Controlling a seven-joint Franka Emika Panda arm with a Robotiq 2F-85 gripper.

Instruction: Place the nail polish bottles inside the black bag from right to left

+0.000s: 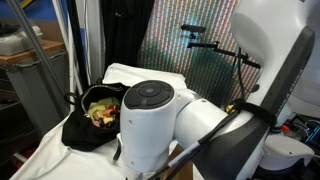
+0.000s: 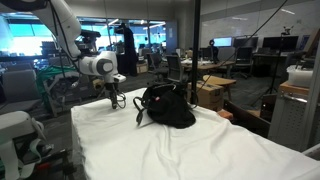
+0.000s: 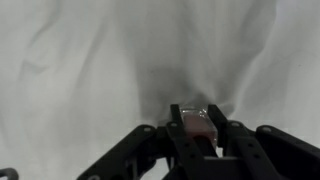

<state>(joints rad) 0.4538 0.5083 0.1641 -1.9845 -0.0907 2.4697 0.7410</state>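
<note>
The robot's gripper should release the nail polish bottle among the colourful contents in the black bag's opening (image 1: pixel 103 109).
In the wrist view my gripper (image 3: pixel 196 122) is shut on one nail polish bottle (image 3: pixel 198 124), a small pinkish-red body pinched between the two black fingers (image 3: pixel 178 122) just above the white cloth. In an exterior view the gripper (image 2: pixel 113 97) hangs low over the cloth, to the left of the black bag (image 2: pixel 166 105). The black bag (image 1: pixel 88 130) lies slouched and open, with colourful contents showing in its mouth (image 1: pixel 103 108). No other bottles show outside the bag; the arm (image 1: pixel 160 120) hides much of the table.
A rumpled white cloth (image 2: pixel 180 150) covers the table. A black clamp arm (image 1: pixel 215 45) stands behind it before a shimmering screen. Desks and chairs (image 2: pixel 215 85) lie beyond the far edge of the table.
</note>
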